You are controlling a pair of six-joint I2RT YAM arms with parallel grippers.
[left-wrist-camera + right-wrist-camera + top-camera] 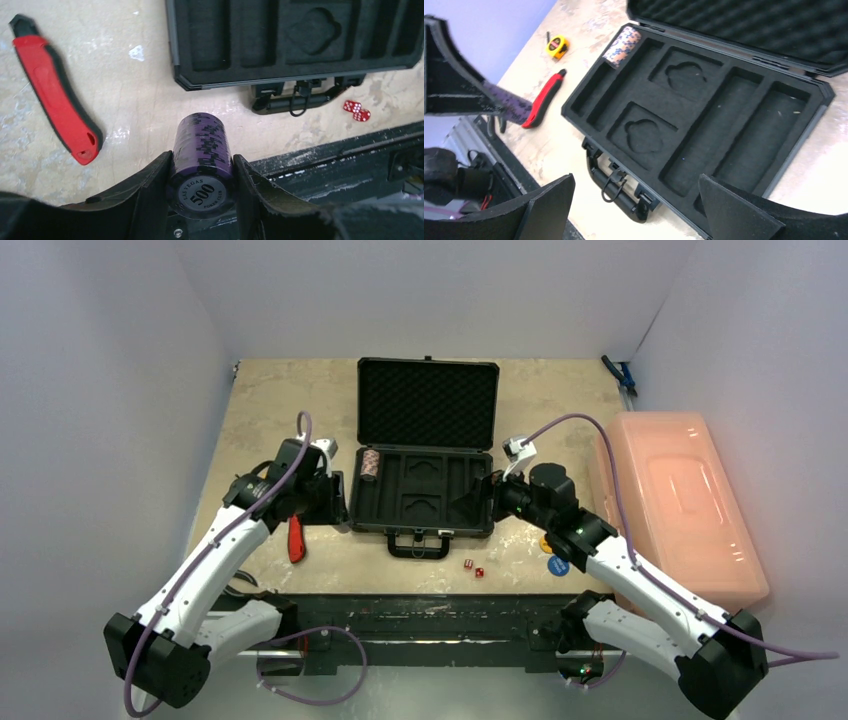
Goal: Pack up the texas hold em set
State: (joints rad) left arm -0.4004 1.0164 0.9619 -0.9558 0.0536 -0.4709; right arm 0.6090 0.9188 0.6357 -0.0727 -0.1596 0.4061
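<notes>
The robot's left gripper should release the purple chip stack into the right gripper, above the tray's front middle hollow (pixel 424 514).
The black briefcase (pixel 420 490) lies open mid-table with its foam lid (pixel 427 405) raised. A pink chip stack (pixel 369 463) lies in the tray's far-left slot and also shows in the right wrist view (pixel 623 46). My left gripper (pixel 335 502) (pixel 202 175) is shut on a purple chip stack (pixel 202 150) just left of the case. My right gripper (pixel 482 502) (pixel 636 200) is open and empty over the case's right front edge. Two red dice (pixel 473 568) (pixel 356 110) lie in front of the case. Yellow (pixel 545 543) and blue (pixel 557 564) discs lie partly under my right arm.
A red-handled knife (pixel 295 538) (pixel 55 92) lies left of the case, under my left arm. A large pink bin (pixel 680 505) stands at the right. A yellow tape measure (pixel 556 46) lies at the left. A blue tool (pixel 622 373) lies at the back right.
</notes>
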